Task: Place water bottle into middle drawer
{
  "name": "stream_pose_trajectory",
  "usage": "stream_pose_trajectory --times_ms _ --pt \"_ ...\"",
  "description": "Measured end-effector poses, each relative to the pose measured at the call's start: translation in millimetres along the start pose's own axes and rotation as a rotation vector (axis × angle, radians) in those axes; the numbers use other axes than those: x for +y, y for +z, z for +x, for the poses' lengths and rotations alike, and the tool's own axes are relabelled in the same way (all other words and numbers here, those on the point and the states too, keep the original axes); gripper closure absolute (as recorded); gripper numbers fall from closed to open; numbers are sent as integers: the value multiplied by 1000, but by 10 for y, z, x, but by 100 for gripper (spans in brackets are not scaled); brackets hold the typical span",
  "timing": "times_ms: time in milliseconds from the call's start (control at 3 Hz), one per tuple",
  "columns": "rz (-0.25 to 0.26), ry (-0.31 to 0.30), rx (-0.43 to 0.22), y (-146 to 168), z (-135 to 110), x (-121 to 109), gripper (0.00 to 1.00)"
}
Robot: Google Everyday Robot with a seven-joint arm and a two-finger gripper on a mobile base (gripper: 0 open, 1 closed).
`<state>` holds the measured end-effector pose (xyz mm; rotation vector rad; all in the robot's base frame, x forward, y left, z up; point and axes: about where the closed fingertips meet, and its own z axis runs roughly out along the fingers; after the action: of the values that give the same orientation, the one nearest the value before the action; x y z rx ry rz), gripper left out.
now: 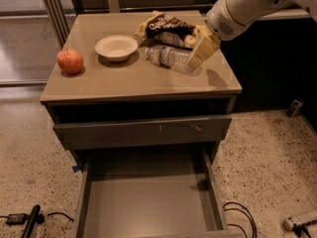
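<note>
Next, I move my gripper to the middle of the water bottle's body (175, 59), between its two ends, and close it there.
The water bottle (171, 57) lies on its side on the cabinet top (129, 81), right of the white bowl (116, 47). It is clear and crinkled. My gripper (200, 52), cream-coloured at the end of the white arm (242, 6), is low over the bottle's right end and hides that end. The middle drawer (148, 202) is pulled out wide at the bottom of the view, with a plain bare floor. Above it sits the drawer with a scratched grey front panel (143, 131), pushed in.
A dark snack bag (168, 26) lies behind the bottle. A red apple (70, 61) sits at the left of the top. Cables (240, 217) lie on the speckled floor to the right of the open drawer, and a black tool (30, 221) to its left.
</note>
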<state>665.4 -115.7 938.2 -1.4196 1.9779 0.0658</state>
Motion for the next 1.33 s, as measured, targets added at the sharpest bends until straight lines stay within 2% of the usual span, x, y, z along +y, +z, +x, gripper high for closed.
stream_pose_trajectory --times_ms 333,1000,1333 --pt "-26 -19 -25 141 -92 -18 0" --pt "-111 -53 -12 745 -277 -130 0" --pt "-157 -43 -4 992 -310 -130 0"
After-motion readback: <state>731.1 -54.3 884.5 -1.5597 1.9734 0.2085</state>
